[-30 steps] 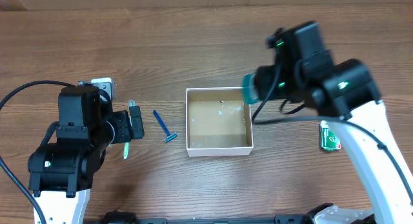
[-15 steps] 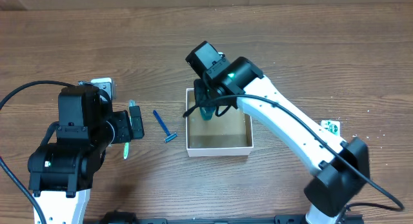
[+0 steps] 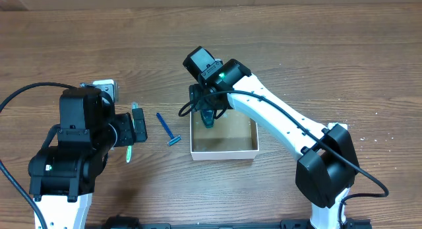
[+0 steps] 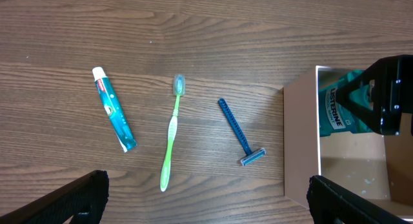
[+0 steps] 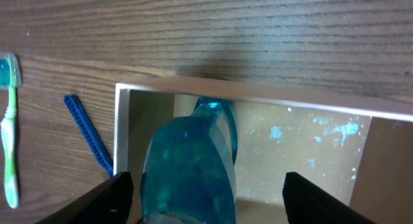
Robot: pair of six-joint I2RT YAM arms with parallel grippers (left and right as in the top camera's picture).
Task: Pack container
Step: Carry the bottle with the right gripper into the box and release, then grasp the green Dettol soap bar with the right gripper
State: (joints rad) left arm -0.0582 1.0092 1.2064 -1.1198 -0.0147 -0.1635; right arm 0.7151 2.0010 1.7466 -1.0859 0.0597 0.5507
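Observation:
The blue razor is beside the container, and next my left gripper will move to the middle of the blue razor's handle [image 3: 166,127] [image 4: 237,129] and close there.
The container [image 3: 224,152], a shallow white-walled box with a brown floor, sits mid-table. A teal mouthwash bottle [image 3: 209,117] is in its back-left corner, cap end up. My right gripper [image 5: 216,198] straddles the bottle [image 5: 187,166] and is open. Its left finger [image 5: 119,198] is close to the bottle and the right one [image 5: 316,198] is well clear. My left gripper [image 4: 206,204] hangs open over bare wood left of the container [image 4: 300,146], holding nothing.
Left of the box lie a blue razor [image 4: 240,132], a green toothbrush [image 4: 171,137] and a teal toothpaste tube [image 4: 113,110], all flat on the wood. In the overhead view the razor [image 3: 167,129] is nearest the box, and the toothbrush [image 3: 130,150] is by my left gripper [image 3: 135,127].
My right arm swung from the container's right side to its back-left corner, carrying the bottle into the box, and its jaws have opened off the bottle. The left arm has not moved.

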